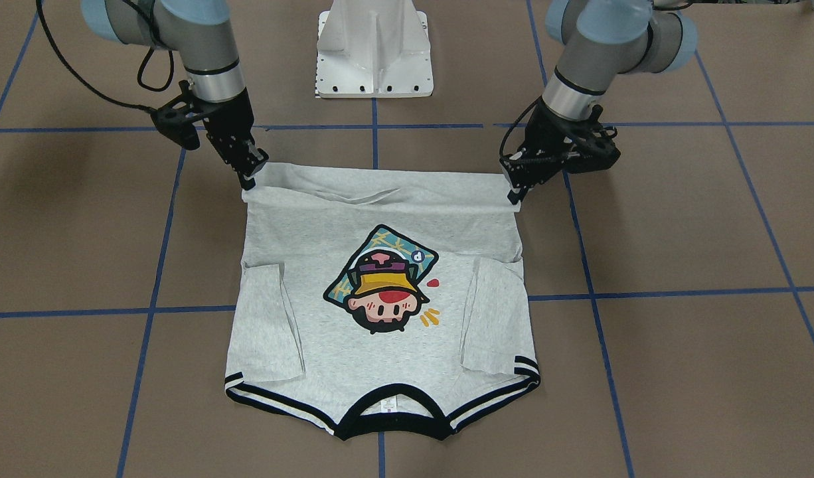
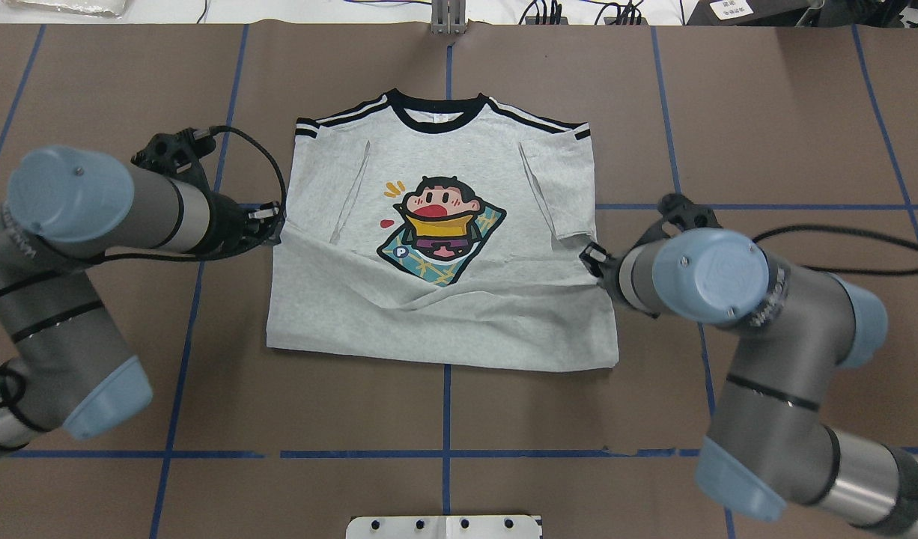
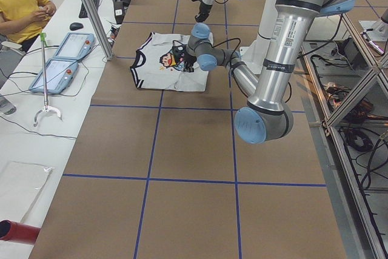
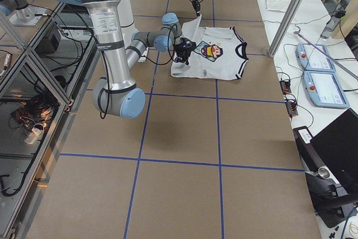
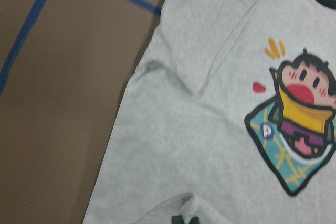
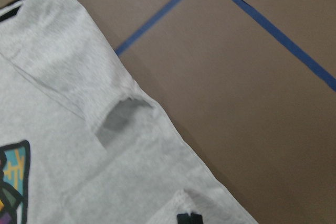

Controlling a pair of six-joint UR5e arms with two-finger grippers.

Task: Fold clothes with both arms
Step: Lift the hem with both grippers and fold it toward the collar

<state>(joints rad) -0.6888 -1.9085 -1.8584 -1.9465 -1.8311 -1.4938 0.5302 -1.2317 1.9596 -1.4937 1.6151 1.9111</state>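
Observation:
The robot's left gripper will release the hem corner on the outer end of the striped shoulder (image 1: pixel 540 370) nearest the orange marks.
The light grey T-shirt (image 1: pixel 380 345) lies face up on the brown table, sleeves folded in, black collar on the side away from the robot. Its cartoon head print (image 2: pixel 438 228) shows in the middle. My left gripper (image 1: pixel 516 192) is shut on one corner of the hem and holds it raised over the shirt's body. My right gripper (image 1: pixel 251 178) is shut on the other hem corner at the same height. The hem stretches between them with a slack fold. In the left wrist view (image 5: pixel 186 220) and the right wrist view (image 6: pixel 188 217) grey cloth is bunched at the fingertips.
The white pedestal (image 1: pixel 374 56) stands at the robot's side of the table. Blue tape lines (image 2: pixel 445 419) cross the brown surface. Two teach pendants (image 3: pixel 60 59) and an aluminium post (image 3: pixel 91 10) stand past the collar side, by a seated operator (image 3: pixel 21 10).

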